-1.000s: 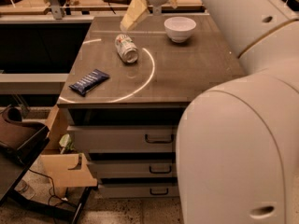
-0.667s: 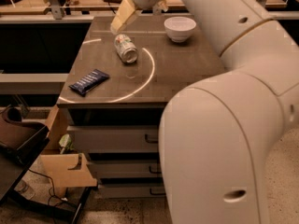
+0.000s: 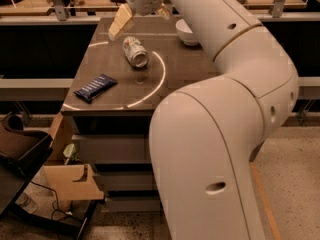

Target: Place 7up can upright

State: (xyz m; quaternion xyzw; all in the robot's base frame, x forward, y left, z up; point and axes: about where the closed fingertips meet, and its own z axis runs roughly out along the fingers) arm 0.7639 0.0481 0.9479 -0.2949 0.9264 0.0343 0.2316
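Note:
Next, I lower to the body of the 7up can (image 3: 132,48) and close behind its shiny end.
The 7up can (image 3: 135,51) lies on its side on the brown table top (image 3: 115,69), its shiny end facing the front right. My gripper (image 3: 142,18) hangs just behind and above the can, not touching it. Its jaws stand open, with one cream finger (image 3: 121,22) left of the can and the other finger (image 3: 164,12) to the right. Nothing is held between them.
A dark blue snack bar wrapper (image 3: 95,87) lies near the table's front left corner. A white bowl (image 3: 186,32) stands at the back right, partly hidden by my arm (image 3: 225,109). A bright light arc (image 3: 159,79) crosses the table top. Drawers and cardboard sit below.
My gripper has moved left, from right of the can to directly behind it. The arm has swung left and covers less of the view. The can has not moved.

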